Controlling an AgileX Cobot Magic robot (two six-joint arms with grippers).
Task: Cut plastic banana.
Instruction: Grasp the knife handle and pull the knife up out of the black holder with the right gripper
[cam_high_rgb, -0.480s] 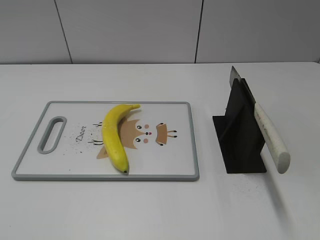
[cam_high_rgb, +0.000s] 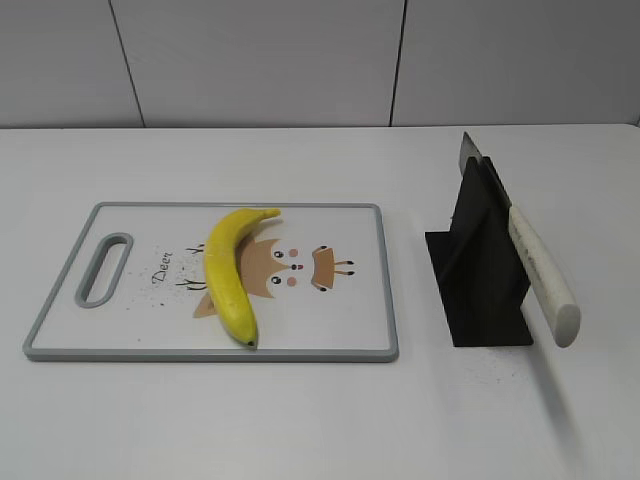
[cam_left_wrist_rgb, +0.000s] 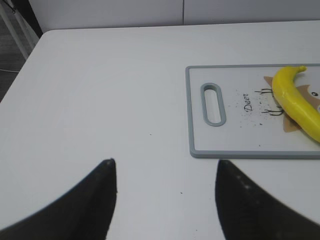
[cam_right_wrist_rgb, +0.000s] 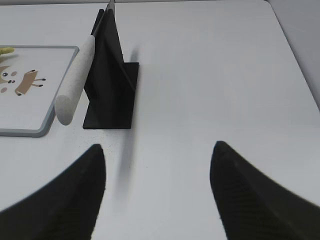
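Observation:
My right gripper needs to move to the knife in the black stand next and close on the middle of the knife's pale handle (cam_high_rgb: 537, 262) (cam_right_wrist_rgb: 78, 75).
The yellow plastic banana (cam_high_rgb: 228, 272) lies whole on the white cutting board (cam_high_rgb: 120, 340), its dark tip toward the front edge. Part of it shows in the left wrist view (cam_left_wrist_rgb: 296, 100). A knife with a pale speckled handle (cam_high_rgb: 543, 280) rests slanted in a black stand (cam_high_rgb: 480, 270), handle toward the front; it also shows in the right wrist view (cam_right_wrist_rgb: 76, 80). My left gripper (cam_left_wrist_rgb: 165, 165) is open and empty over bare table, left of the board. My right gripper (cam_right_wrist_rgb: 157, 150) is open and empty, to the front right of the stand. Neither gripper shows in the exterior view.
The cutting board has a grey rim, a handle slot (cam_high_rgb: 104, 268) at its left end and a printed deer picture. A white wall stands behind the table. The table's left edge (cam_left_wrist_rgb: 30, 55) and right edge (cam_right_wrist_rgb: 295, 60) show in the wrist views.

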